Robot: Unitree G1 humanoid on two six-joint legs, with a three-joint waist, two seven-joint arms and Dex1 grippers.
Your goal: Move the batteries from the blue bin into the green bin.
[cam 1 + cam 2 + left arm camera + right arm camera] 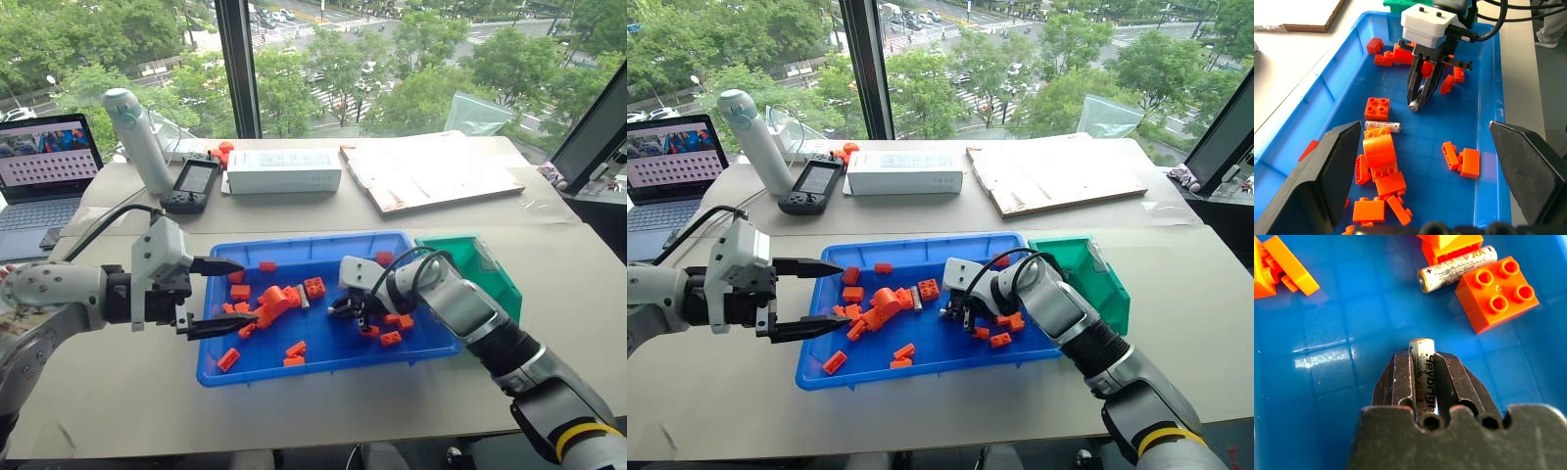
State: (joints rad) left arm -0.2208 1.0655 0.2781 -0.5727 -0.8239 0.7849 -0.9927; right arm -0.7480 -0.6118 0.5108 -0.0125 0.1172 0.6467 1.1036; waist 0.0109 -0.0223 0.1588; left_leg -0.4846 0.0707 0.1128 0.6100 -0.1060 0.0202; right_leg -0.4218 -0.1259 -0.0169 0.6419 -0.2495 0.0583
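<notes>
My right gripper is holding the battery and will release it inside the green bin (458, 302), near the green bin's side that is next to the blue bin.
The blue bin (315, 241) lies mid-table, scattered with orange bricks (277, 303). My right gripper (1418, 102) reaches down into its middle, shut on one of the batteries (1423, 366), a silver AA cell lying lengthwise between the two black fingers just above the bin floor. A second battery (1457, 268) rests loose on the floor beside a square orange brick (1496, 291), also seen as the battery (1382, 126). The green bin (482, 267) stands against the blue bin's right end. My left gripper (242, 293) hovers over the bin's left end, open and holding nothing.
Behind the bins lie a white box (283, 170), a cardboard sheet (431, 173), a handheld controller (193, 184) and a white bottle (139, 137). A laptop (44, 166) sits at the far left. Bare table runs along the front edge.
</notes>
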